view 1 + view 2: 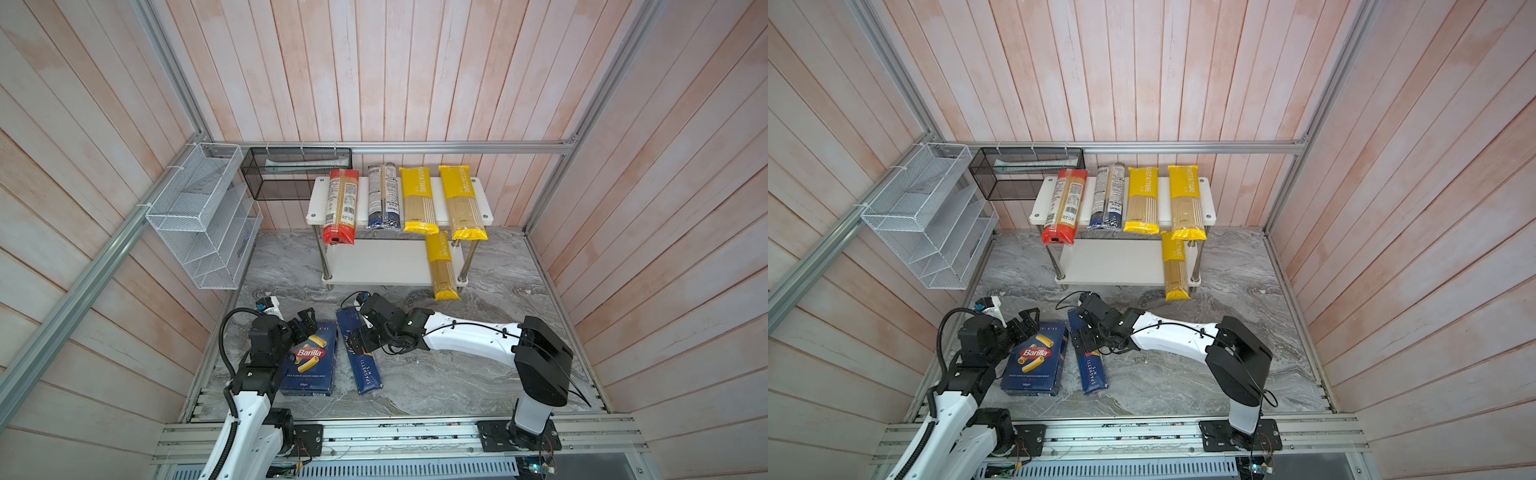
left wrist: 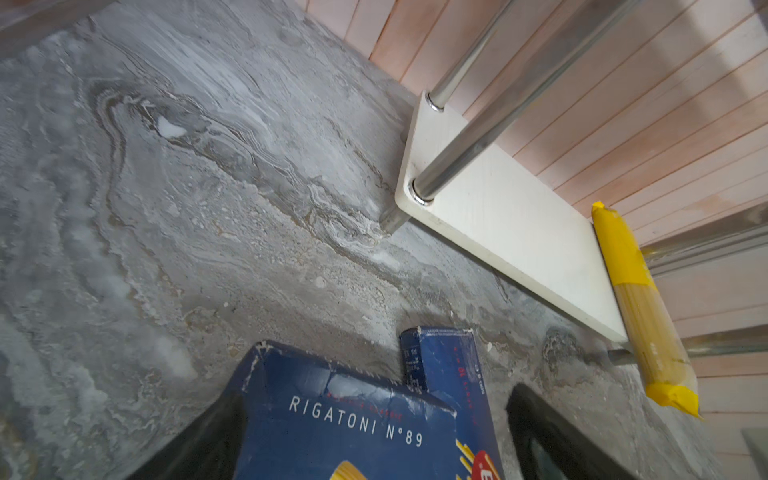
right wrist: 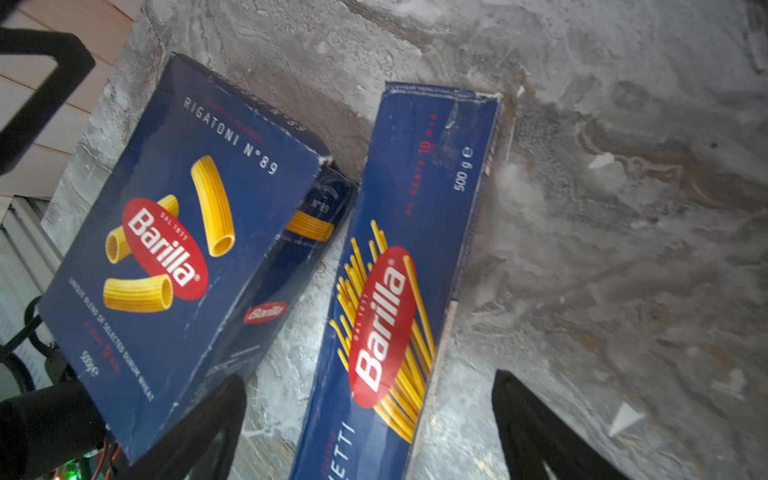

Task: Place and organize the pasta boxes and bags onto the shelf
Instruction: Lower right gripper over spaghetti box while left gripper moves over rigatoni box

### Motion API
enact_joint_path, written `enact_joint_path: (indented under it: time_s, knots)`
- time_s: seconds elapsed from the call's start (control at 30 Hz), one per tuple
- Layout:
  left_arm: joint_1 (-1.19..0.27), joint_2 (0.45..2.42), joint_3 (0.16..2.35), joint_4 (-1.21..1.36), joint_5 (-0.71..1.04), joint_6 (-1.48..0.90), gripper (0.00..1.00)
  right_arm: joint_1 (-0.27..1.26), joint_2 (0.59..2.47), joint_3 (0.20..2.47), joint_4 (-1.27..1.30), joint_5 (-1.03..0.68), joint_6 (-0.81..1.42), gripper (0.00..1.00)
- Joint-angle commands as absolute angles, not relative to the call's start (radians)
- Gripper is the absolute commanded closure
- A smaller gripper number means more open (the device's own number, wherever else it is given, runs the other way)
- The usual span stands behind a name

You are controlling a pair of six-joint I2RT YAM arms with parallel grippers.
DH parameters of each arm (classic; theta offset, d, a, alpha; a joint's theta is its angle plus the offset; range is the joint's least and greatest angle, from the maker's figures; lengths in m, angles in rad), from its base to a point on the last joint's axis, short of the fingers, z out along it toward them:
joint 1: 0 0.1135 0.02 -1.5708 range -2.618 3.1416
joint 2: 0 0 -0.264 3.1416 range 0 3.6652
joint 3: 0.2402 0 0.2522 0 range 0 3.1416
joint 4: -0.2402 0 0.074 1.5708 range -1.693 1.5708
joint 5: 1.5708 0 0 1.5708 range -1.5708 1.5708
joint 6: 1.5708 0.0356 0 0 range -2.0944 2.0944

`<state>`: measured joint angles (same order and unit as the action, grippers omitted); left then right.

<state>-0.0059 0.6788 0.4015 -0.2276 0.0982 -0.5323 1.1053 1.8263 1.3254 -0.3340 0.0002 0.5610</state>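
Observation:
My right gripper is going to close across the white SPAGHETTI lettering (image 1: 362, 361) (image 3: 352, 452) on the narrow Spaghetti box, just on the near side of its red Barilla oval.
Both pasta boxes lie flat on the marble table in both top views: the wide Rigatoni box (image 1: 309, 359) (image 1: 1032, 359) and, to its right, the narrow Spaghetti box (image 1: 361, 365) (image 3: 399, 266). My left gripper (image 1: 306, 322) (image 2: 374, 399) is open, its fingers (image 2: 199, 440) straddling the Rigatoni box's (image 2: 332, 432) far corner. The right gripper (image 1: 358, 332) (image 3: 370, 415) hangs open over the Spaghetti box, with gaps on both sides. The shelf (image 1: 320, 199) (image 1: 1108, 262) holds a red-ended bag (image 1: 341, 205), a blue-ended bag (image 1: 383, 195) and two yellow bags (image 1: 417, 199) on top. A third yellow bag (image 1: 442, 266) (image 2: 636, 303) overhangs the lower board.
A white wire-mesh rack (image 1: 199, 224) and a black mesh basket (image 1: 291, 172) hang on the left and back walls beside the shelf. Wood-panel walls close three sides. An aluminium rail (image 1: 395, 432) carrying both arm bases runs along the front edge.

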Motion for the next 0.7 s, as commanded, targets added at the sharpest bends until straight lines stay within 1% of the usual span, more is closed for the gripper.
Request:
enact_joint_path:
  time_s: [0.0,0.1,0.2,0.53,0.67]
  knots:
    - [0.037,0.682,0.407,-0.295,0.103,-0.551,0.00,1.125,1.899,1.388,-0.436,0.035,0.586,0.07]
    - [0.072,0.689,0.392,-0.264,0.165,-0.573,0.00,1.141,1.946,1.435,-0.505,0.091,0.606,0.07]
    - [0.075,0.700,0.391,-0.267,0.145,-0.572,0.00,1.151,1.956,1.441,-0.528,0.122,0.625,0.07]
    - [0.093,0.706,0.345,-0.233,0.119,-0.572,0.00,1.180,1.972,1.414,-0.457,0.101,0.650,0.04]
    - [0.094,0.710,0.334,-0.222,0.123,-0.577,0.00,1.181,2.000,1.437,-0.484,0.107,0.657,0.04]
